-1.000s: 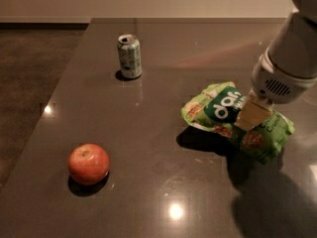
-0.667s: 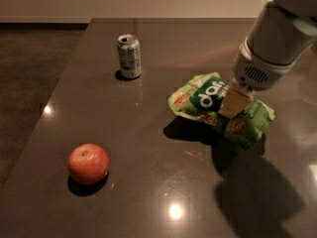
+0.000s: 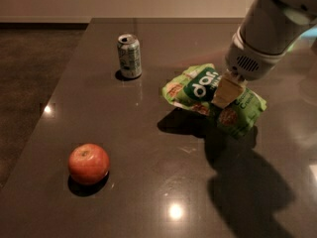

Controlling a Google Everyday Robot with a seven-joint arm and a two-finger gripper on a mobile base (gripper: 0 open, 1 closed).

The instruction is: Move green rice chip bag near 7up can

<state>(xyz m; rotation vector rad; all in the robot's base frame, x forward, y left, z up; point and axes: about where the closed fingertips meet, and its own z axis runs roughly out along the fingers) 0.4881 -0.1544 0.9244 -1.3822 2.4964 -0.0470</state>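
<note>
My gripper is to let go of the green rice chip bag, which hangs just above the table now, on the dark table [image 3: 165, 78] close beside the 7up can, slightly nearer the apple.
The green rice chip bag [image 3: 198, 89], light green with a dark green round patch and white lettering, hangs a little above the dark table, its shadow below it. My gripper [image 3: 227, 94] is shut on the bag's middle, with the white arm coming in from the upper right. The 7up can [image 3: 129, 56], silver and green, stands upright at the back left, apart from the bag and to its left.
A red-orange apple [image 3: 89, 163] sits at the front left of the dark table [image 3: 148, 182]. The table's left edge runs along the floor at the left. A pale wall stands behind the table.
The gripper has carried the bag to the left, toward the can, and slightly up. The can and the apple have not moved.
</note>
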